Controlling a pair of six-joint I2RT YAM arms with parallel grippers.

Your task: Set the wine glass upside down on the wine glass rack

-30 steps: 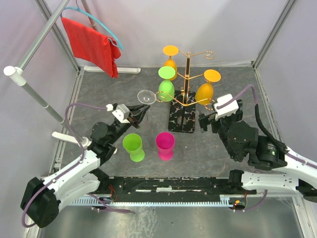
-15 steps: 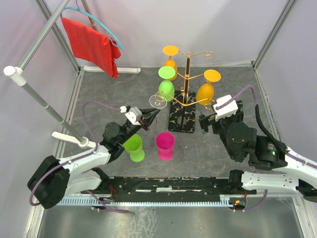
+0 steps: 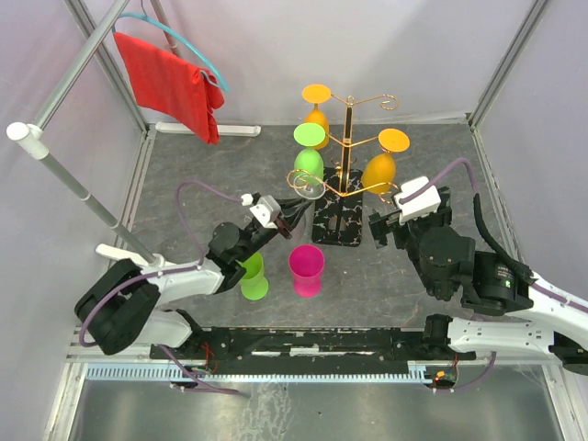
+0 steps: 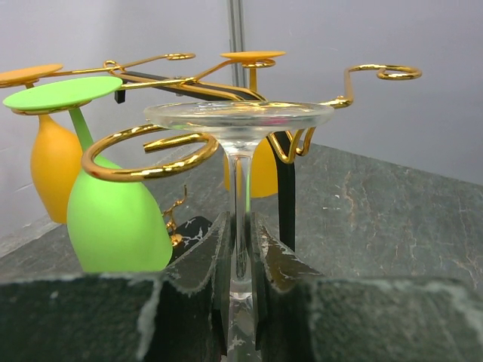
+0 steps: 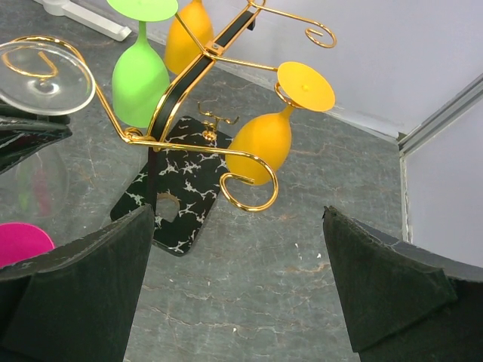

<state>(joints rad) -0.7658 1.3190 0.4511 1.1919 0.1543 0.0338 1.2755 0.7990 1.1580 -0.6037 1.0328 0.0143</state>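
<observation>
My left gripper should release the clear wine glass, now upside down by a curled arm, in the empty gold curl (image 3: 299, 181) (image 4: 151, 154) that is just in front of the green glass.
The clear wine glass (image 4: 238, 115) is upside down, foot on top, and my left gripper (image 4: 240, 256) is shut on its stem. The gold wire wine glass rack (image 3: 347, 147) stands on its black marble base (image 3: 333, 220). The glass foot (image 3: 309, 186) is level with and just above the near left curled arm (image 4: 143, 154), with the stem just right of the curl's open end. In the right wrist view the foot (image 5: 45, 75) overlaps that curl. My right gripper (image 5: 236, 215) is open and holds nothing, high up to the right of the base (image 5: 177, 188).
A green glass (image 3: 309, 161) and two orange glasses (image 3: 317, 110) (image 3: 381, 167) hang upside down on the rack. A green cup (image 3: 248, 272) and a magenta cup (image 3: 306, 268) stand on the table in front of the rack. A red cloth (image 3: 170, 83) hangs at the back left.
My left arm has moved right with the clear glass, bringing its foot from left of the rack up to the curled arm. The right arm has not moved.
</observation>
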